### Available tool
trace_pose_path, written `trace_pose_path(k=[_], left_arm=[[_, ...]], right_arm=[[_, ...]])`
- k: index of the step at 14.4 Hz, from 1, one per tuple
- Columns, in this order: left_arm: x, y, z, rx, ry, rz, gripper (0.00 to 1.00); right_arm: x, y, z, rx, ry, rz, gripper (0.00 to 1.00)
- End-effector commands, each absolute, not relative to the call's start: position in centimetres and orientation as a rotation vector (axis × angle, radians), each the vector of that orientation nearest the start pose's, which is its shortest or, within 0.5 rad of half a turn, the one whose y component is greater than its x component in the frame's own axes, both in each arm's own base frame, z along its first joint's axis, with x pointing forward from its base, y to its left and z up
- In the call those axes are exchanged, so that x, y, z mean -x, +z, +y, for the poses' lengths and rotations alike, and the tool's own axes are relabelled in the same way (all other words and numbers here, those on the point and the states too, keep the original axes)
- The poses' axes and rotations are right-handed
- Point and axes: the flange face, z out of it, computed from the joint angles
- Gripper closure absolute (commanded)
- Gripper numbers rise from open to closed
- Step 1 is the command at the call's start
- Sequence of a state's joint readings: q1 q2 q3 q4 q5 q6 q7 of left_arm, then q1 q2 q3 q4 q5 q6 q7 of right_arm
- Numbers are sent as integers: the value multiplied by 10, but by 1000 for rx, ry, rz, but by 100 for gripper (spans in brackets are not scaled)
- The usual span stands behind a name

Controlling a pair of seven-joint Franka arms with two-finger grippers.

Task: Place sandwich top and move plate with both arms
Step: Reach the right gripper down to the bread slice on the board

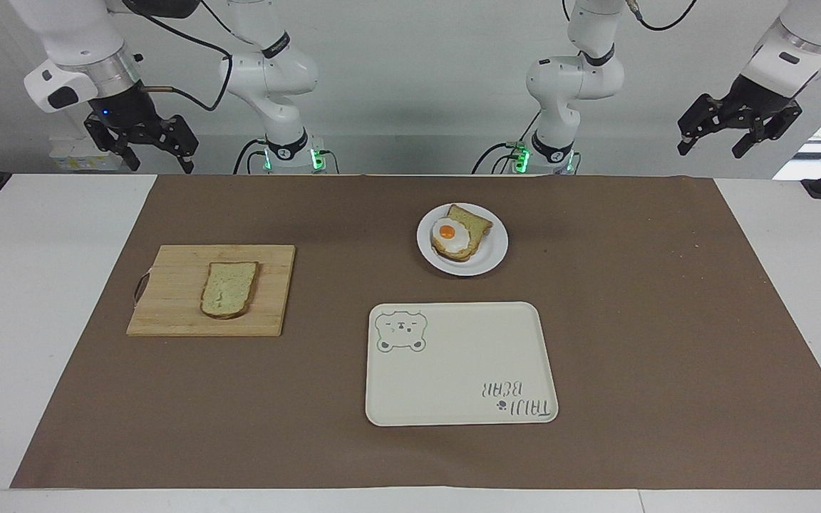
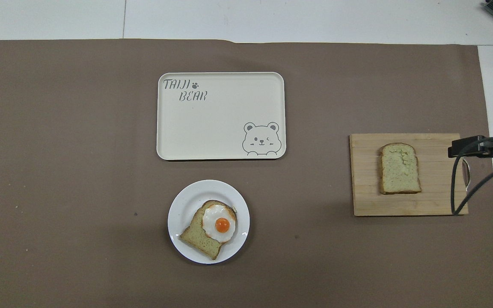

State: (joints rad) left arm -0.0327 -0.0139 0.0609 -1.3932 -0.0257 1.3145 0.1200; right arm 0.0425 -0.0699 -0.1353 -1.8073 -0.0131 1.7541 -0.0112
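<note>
Next, my right gripper moves to the sandwich top and closes on its crust edge [image 2: 416, 160] that faces the handle of the cutting board.
The sandwich top [image 1: 229, 288] [image 2: 399, 168], a bare pale slice with a brown crust, lies flat on a wooden cutting board [image 1: 168, 313] toward the right arm's end of the table. The white plate [image 1: 490, 261] [image 2: 183, 202] sits near the robots and carries a bread slice with a fried egg [image 1: 457, 235] [image 2: 217, 224]. My right gripper [image 1: 157, 162] hangs open and empty, high over the table's edge near the board. Higher still, my left gripper [image 1: 711, 148] waits open and empty at the left arm's end.
A cream rectangular tray with a bear drawing [image 1: 453, 370] [image 2: 221, 128] lies farther from the robots than the plate. A brown mat [image 1: 631, 320] covers the table. In the overhead view a black part with a cable [image 2: 479, 146] juts over the board's handle end.
</note>
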Motion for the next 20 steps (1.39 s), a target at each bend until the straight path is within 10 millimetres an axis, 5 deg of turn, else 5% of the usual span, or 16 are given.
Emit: trace_pose_path(k=[1,12,20], left_arm=[[-514,694,14,3167,106,152,0],[-514,694,14,3167,106,152,0],[-514,694,14,3167,109,152,0]], right_arm=[[-551,547,-53,3136,-41,91,0],[-585,478,-32,3119,-46,70,0],[-591,452,-20,3123,-76,49,0]])
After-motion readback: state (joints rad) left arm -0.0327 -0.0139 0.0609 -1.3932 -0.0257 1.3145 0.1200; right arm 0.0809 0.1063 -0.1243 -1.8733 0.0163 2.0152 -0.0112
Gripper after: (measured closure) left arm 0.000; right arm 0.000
